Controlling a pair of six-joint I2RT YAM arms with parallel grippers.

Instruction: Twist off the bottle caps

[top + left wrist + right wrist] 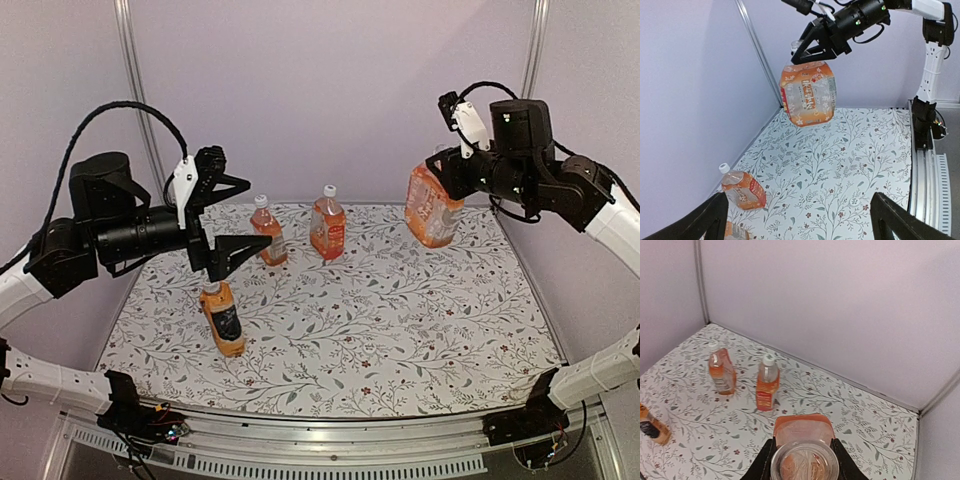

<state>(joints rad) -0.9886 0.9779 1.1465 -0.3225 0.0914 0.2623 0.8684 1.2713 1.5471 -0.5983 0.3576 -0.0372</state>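
I need to set the large orange drink bottle on the floral mat (436,264) beneath it, near the back panel, with my right gripper.
My right gripper (447,165) is shut on the neck of a large clear bottle of orange drink (432,208) and holds it in the air over the table's back right. In the right wrist view its mouth (804,466) shows as a clear ring between my fingers (761,462), with no white cap on it. My left gripper (248,217) is open and empty, above a leaning black-labelled bottle (224,322) with a white cap (211,288). Two small capped bottles (268,235) (327,228) stand at the back, caps (261,200) (329,190) on.
The floral table mat (400,330) is walled by lilac panels at back and sides. In the left wrist view the held bottle (809,92) hangs ahead, with two small bottles (743,190) at lower left. An aluminium rail (330,440) runs along the near edge.
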